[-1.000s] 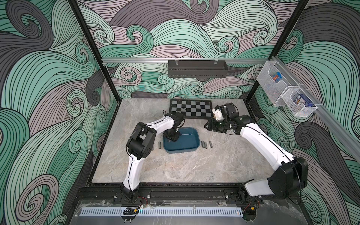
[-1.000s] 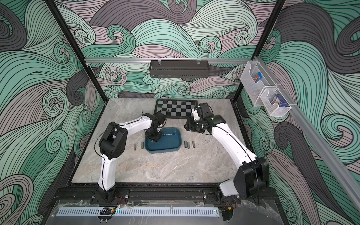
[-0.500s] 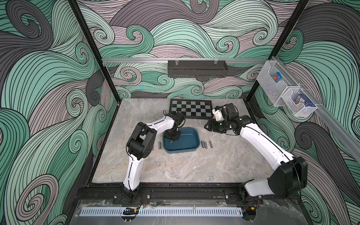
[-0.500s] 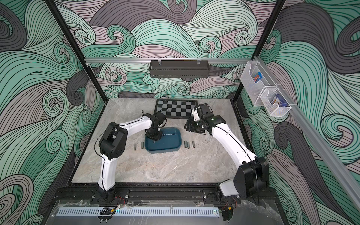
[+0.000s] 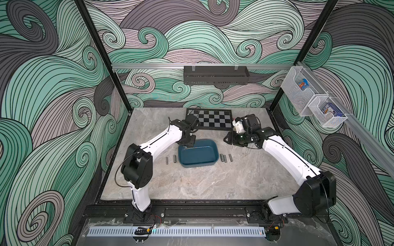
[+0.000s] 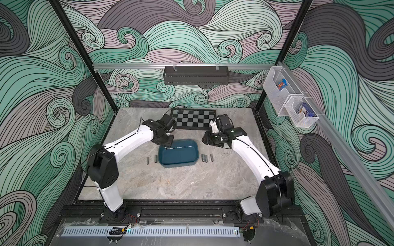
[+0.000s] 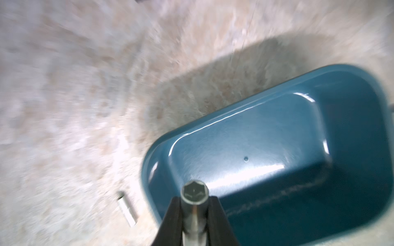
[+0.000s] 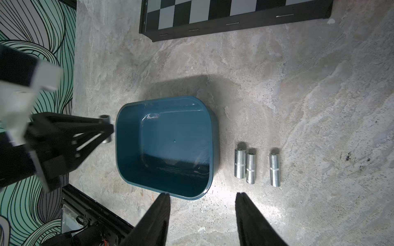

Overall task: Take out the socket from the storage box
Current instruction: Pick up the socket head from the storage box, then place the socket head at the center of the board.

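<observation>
My left gripper is going to release the silver socket beside the thinnest socket [image 5: 159, 161], on its side away from the storage box.
The dark teal storage box [image 5: 214, 147] [image 6: 195, 149] lies mid-table, its floor bare in the right wrist view [image 8: 170, 132]. My left gripper [image 5: 188, 145] [image 7: 194, 204] is shut on a silver socket [image 7: 194, 192], hex opening facing the camera, above the box's far left corner. The right wrist view shows that socket [image 8: 105, 117] crosswise between the left gripper's black fingers, beside the box rim. My right gripper [image 5: 227, 139] [image 8: 202, 194] hangs open and holds nothing, above the table off the box's far right corner.
Three sockets [image 5: 225, 157] [image 8: 245, 168] lie side by side right of the box, two more [image 5: 170, 159] to its left, one of them in the left wrist view [image 7: 127, 209]. A chessboard [image 5: 210, 119] lies behind. A black rack [image 5: 215, 75] and white mesh baskets [image 5: 313, 100] hang on the walls.
My left gripper has taken the socket from the box's left end and lifted it well clear of the box. The right arm has stayed where it was.
</observation>
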Robot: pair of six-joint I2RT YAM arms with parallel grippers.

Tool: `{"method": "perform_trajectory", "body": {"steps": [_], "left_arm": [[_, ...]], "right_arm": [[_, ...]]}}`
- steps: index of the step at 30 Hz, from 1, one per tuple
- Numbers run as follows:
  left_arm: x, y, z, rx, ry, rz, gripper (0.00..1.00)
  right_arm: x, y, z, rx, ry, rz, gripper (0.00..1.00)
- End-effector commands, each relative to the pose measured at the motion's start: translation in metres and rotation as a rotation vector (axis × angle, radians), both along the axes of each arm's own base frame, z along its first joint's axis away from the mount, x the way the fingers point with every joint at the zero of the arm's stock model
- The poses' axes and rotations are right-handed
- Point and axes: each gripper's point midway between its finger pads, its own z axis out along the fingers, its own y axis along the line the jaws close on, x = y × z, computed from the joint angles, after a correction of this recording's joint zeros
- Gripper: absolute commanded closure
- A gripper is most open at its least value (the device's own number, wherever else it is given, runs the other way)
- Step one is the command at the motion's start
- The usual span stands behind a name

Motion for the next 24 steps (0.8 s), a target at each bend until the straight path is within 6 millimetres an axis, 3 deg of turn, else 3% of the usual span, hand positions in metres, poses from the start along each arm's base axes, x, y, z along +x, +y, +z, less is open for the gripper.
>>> {"method": "perform_trajectory", "body": {"steps": [1,6,9,21,24], "left_arm": [[-0.016,0.053,0.004,0.065,0.022,0.116,1.0],[-0.036,0.117,-0.01,0.065,0.06,0.273,1.0],[-0.048,0.137,-0.029,0.067,0.127,0.344,1.0],[-0.051,0.158,-0.099,0.098,0.32,0.433,1.0],[-0.047,0.156,-0.106,0.088,0.341,0.423,1.0]], "right_arm": [[-0.001,0.001,0.001,0.027,-0.008,-0.008,0.46],[0.0,0.003,-0.004,0.041,0.002,-0.012,0.46],[0.0,0.004,-0.007,0.043,0.007,-0.015,0.47],[-0.002,0.003,-0.005,0.05,-0.011,-0.017,0.46],[-0.002,0.003,-0.005,0.054,-0.01,-0.016,0.46]]}}
